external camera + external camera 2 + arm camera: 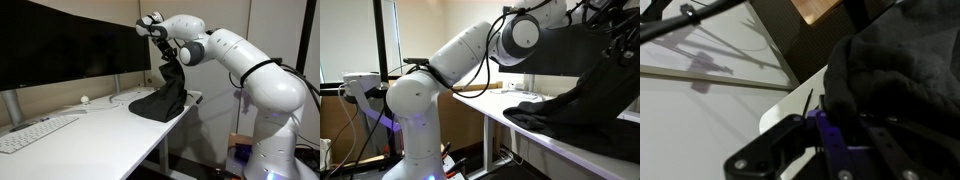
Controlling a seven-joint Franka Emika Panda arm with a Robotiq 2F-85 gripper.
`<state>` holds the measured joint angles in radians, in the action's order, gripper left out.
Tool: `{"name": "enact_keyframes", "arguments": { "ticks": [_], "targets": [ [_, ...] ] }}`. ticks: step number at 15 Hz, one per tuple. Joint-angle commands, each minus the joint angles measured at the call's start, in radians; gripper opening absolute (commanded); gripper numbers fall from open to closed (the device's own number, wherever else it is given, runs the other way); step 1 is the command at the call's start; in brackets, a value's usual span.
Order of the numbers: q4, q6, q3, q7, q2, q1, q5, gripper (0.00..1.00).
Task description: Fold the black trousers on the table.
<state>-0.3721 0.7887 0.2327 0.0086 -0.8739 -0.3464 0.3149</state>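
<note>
Next, I let go of the raised part of the black trousers with my gripper on the cloth heap at the far end of the table [179,86].
The black trousers [160,98] lie at the far end of the white table [90,130], with one part pulled up into a peak. My gripper [165,58] is shut on that raised part and holds it above the table, in front of the monitor. In an exterior view the trousers [560,108] hang from the lifted gripper [616,45] down onto the table [530,132]. In the wrist view the black cloth [895,70] fills the space between the fingers [845,125].
Two dark monitors [60,45] stand along the back of the table. A white keyboard [35,132] lies near the front and a small white ball [85,99] near the monitor stand. The table's edge runs just beside the trousers.
</note>
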Motion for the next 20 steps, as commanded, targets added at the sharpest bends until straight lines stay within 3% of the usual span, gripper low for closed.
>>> {"name": "enact_keyframes", "arguments": {
  "ticks": [1, 11, 12, 13, 20],
  "targets": [
    [-0.014, 0.058, 0.017, -0.034, -0.027, -0.029, 0.005, 0.03],
    [-0.01, 0.11, 0.03, -0.077, -0.09, -0.065, 0.008, 0.03],
    [-0.011, 0.107, 0.03, -0.086, -0.085, -0.07, 0.006, 0.3],
    [-0.016, 0.11, 0.031, -0.096, -0.081, -0.071, 0.008, 0.4],
    [-0.032, 0.139, 0.044, -0.157, -0.056, -0.106, 0.013, 0.84]
  ]
}}
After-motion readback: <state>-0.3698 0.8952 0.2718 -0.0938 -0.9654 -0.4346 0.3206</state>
